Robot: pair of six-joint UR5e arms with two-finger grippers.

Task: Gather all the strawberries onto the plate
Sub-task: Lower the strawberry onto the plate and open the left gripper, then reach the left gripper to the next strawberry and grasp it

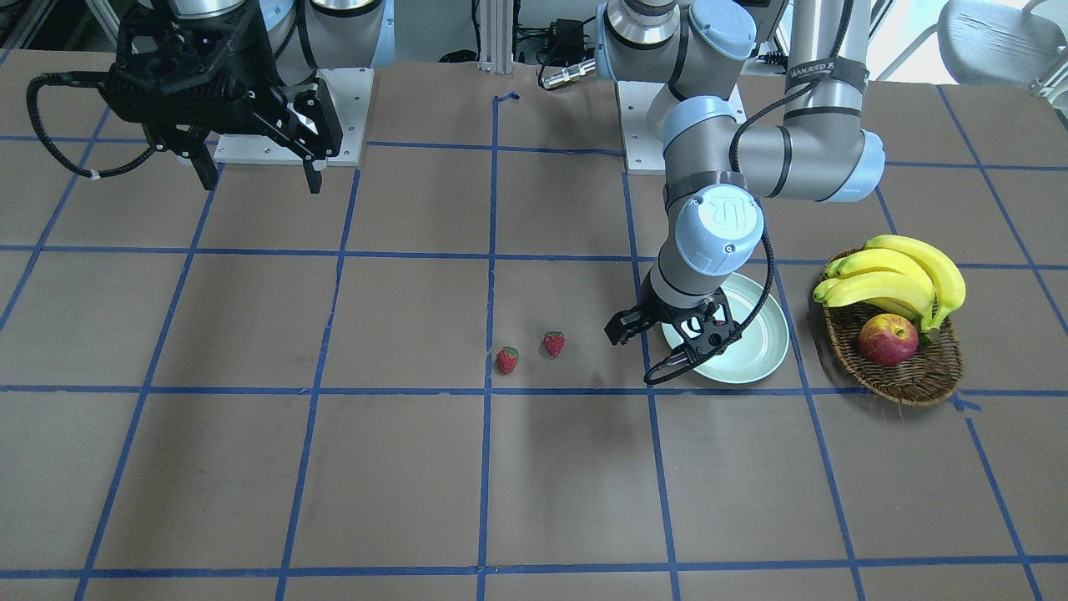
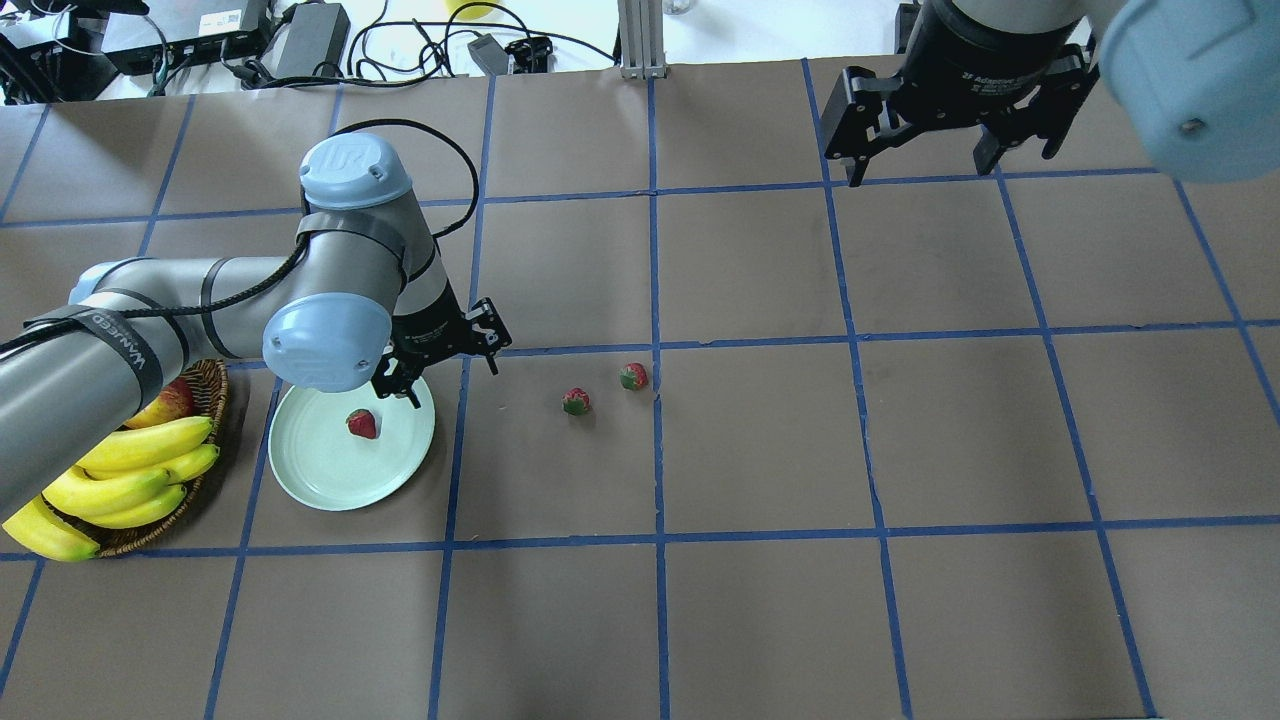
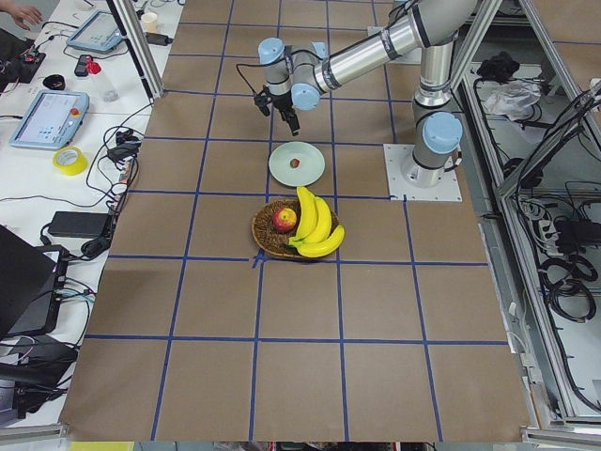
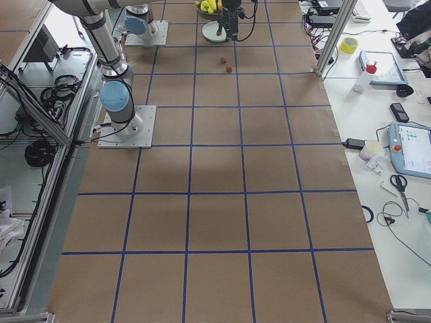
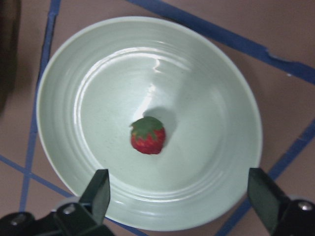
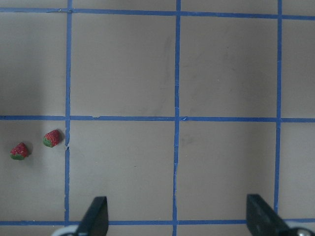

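Note:
The robot's left gripper needs to close on the red body (image 1: 553,345) of the loose strawberry nearer the plate, because that strawberry is still lying on the table.
One strawberry (image 2: 362,424) lies in the pale mint-green plate (image 2: 310,490), near its middle in the left wrist view (image 5: 147,135). Two more strawberries (image 2: 575,402) (image 2: 633,376) lie on the brown table to the plate's right, close together; they also show in the right wrist view (image 6: 19,150) (image 6: 52,138). My left gripper (image 2: 455,383) hangs open and empty over the plate's far right rim (image 5: 64,123). My right gripper (image 2: 925,160) is open and empty, high over the far right of the table, well away from the strawberries.
A brown wicker basket (image 1: 909,380) with bananas (image 1: 901,275) and a red-yellow apple (image 1: 888,340) stands right beside the plate, on its side away from the loose strawberries. Blue tape lines grid the table. The arm bases (image 1: 292,117) stand at the robot's edge.

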